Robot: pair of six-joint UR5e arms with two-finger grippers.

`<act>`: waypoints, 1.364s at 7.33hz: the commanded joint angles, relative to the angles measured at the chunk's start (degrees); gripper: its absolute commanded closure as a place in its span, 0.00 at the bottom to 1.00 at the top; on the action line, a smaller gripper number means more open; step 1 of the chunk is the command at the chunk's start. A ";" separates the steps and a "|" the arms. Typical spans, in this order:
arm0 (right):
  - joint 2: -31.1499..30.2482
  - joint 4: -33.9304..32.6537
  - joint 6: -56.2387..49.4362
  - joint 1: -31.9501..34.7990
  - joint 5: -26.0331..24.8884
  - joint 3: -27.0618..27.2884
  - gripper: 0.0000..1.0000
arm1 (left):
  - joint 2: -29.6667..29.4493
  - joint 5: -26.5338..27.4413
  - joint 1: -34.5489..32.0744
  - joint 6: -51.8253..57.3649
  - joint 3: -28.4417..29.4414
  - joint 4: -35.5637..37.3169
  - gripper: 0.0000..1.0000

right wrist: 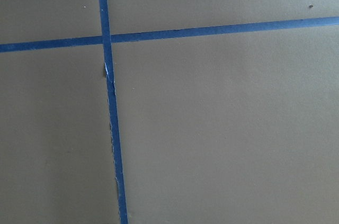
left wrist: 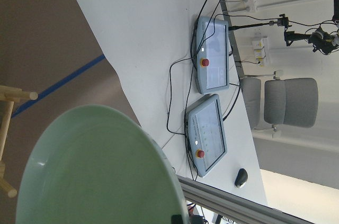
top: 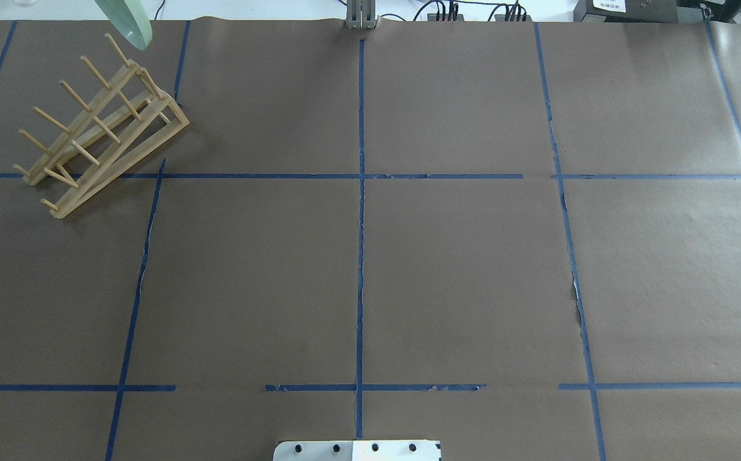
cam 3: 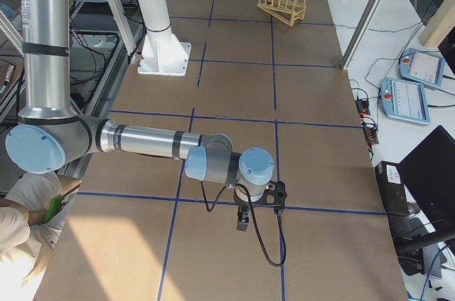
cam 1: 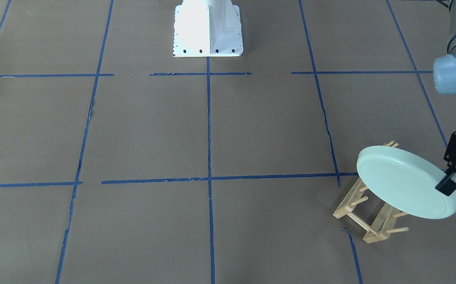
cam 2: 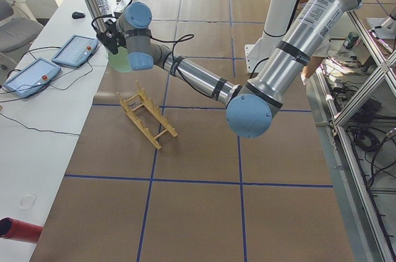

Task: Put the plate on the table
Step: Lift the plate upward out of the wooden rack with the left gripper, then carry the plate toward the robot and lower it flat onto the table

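Observation:
My left gripper is going to put the plate down inside the blue tape box (cam 1: 283, 123) between the robot base and peg rack.
The pale mint-green plate (cam 1: 405, 181) hangs tilted in the air above the light wooden peg rack (cam 1: 369, 217), clear of the brown-paper table (cam 1: 153, 130). My left gripper (cam 1: 446, 188) is shut on the plate's rim at its outer side. In the overhead view only the plate's edge (top: 125, 19) shows at the top left, beyond the rack (top: 98, 128). The left wrist view shows the plate's inside (left wrist: 100, 166) close up. My right gripper (cam 3: 242, 219) hovers low over bare table far from the plate. I cannot tell whether it is open or shut.
The white robot base (cam 1: 208, 29) stands at the table's robot side. Two teach pendants (left wrist: 212, 54) and cables lie on the white bench just beyond the table edge near the plate. A red cylinder (cam 2: 18, 230) lies on that bench.

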 commanded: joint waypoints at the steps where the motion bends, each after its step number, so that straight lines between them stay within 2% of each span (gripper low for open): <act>1: 0.00 0.00 0.00 0.00 0.00 0.00 0.00 | -7.30 -0.39 5.23 2.97 -1.80 16.11 1.00; 2: 0.00 0.00 0.00 0.00 0.00 0.00 0.00 | -10.03 1.09 9.80 8.66 -1.97 25.05 1.00; 5: 0.00 0.00 0.00 0.00 0.00 0.00 0.00 | -14.87 16.70 25.70 26.06 -3.82 50.54 1.00; 8: 0.00 0.00 0.00 0.00 0.00 0.00 0.00 | -17.60 27.35 38.89 39.87 -1.90 75.15 1.00; 9: 0.00 0.00 0.00 0.00 0.00 0.00 0.00 | -18.83 30.26 41.81 40.79 1.59 78.11 1.00; 10: 0.00 0.00 0.00 0.00 0.00 0.00 0.00 | -18.84 31.07 44.36 40.88 4.41 78.05 1.00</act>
